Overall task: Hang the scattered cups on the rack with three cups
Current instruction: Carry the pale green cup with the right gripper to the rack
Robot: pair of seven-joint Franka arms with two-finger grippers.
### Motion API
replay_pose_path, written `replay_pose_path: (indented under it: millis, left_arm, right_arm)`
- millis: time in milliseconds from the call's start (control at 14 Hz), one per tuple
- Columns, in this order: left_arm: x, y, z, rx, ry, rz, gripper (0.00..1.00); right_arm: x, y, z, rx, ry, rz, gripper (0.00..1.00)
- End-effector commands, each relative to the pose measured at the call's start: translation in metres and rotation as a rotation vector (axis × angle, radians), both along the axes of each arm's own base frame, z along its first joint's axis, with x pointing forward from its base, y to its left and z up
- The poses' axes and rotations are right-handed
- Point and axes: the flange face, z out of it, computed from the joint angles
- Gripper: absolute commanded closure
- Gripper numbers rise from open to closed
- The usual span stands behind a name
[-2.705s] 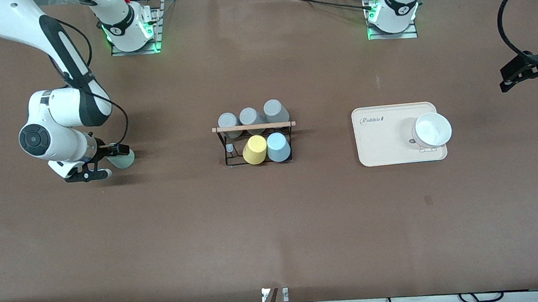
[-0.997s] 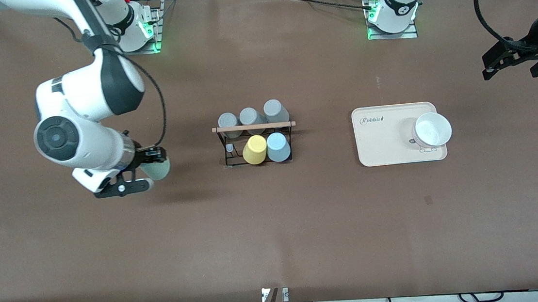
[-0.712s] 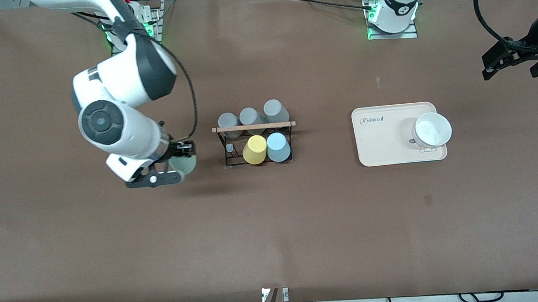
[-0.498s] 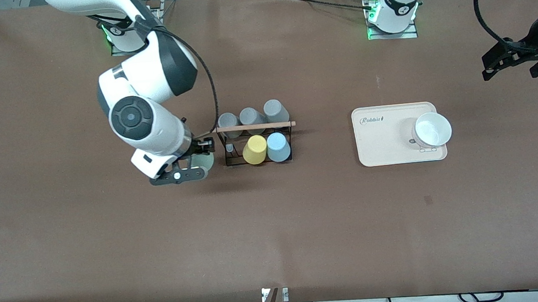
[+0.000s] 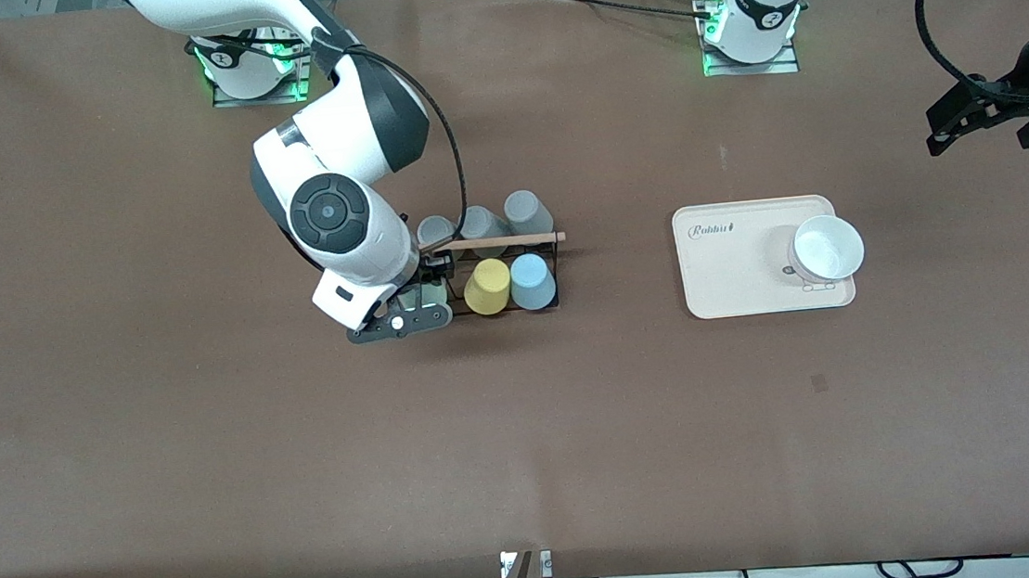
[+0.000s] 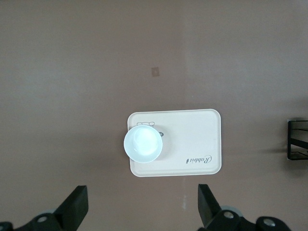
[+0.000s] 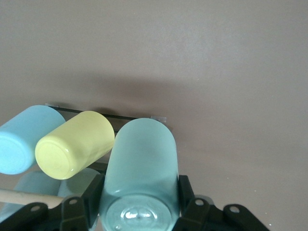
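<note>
My right gripper is to hang the pale mint green cup on the rack's end spot point(image 5: 442, 296) point(image 7: 134, 153), beside the yellow cup.
My right gripper point(image 5: 427, 298) is shut on the pale mint green cup point(image 7: 142, 163), its fingers point(image 7: 189, 196) pressed on both sides of it. It holds the cup at the right arm's end of the black wire rack point(image 5: 487, 243), beside the yellow cup point(image 5: 487, 287). In the front view the mint cup point(image 5: 434, 293) is mostly hidden under the gripper. The light blue cup point(image 5: 532, 281) hangs on the rack next to the yellow one. Three grey cups point(image 5: 481, 222) hang on the rack's row farther from the front camera. My left gripper point(image 5: 957, 125) waits open, high over the left arm's end of the table.
A beige tray point(image 5: 736, 260) carrying a white bowl point(image 5: 828, 248) lies between the rack and the left arm's end of the table. The left wrist view looks down on that tray point(image 6: 192, 149) and bowl point(image 6: 143, 143).
My right arm has carried the mint green cup across the table from the right arm's end up to the rack's end. The left arm has barely moved.
</note>
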Motion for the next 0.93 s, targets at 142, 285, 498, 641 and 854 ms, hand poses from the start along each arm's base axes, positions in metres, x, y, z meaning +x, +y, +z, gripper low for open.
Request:
replay_pose_path:
  millis: [142, 285, 498, 641, 854]
  left_arm:
    - [0.002, -0.004, -0.002, -0.016, -0.004, 0.007, 0.0]
    - [0.003, -0.004, -0.002, -0.013, -0.004, 0.007, 0.0]
    - [0.005, -0.005, -0.004, -0.011, -0.003, 0.006, 0.0]
    - [0.006, -0.006, -0.005, -0.011, -0.001, 0.004, 0.0]
    - [0.006, -0.006, -0.006, -0.011, 0.0, 0.004, 0.0]
  right_arm:
    - [0.001, 0.011, -0.006, 0.006, 0.003, -0.006, 0.73]
    - [-0.004, 0.019, -0.009, 0.004, 0.007, 0.006, 0.72]
    - [-0.008, 0.024, -0.008, 0.0, 0.012, 0.014, 0.72]
    - [-0.01, 0.024, -0.003, 0.007, 0.018, 0.012, 0.72]
    - [-0.012, 0.029, -0.012, 0.007, 0.026, 0.013, 0.72]
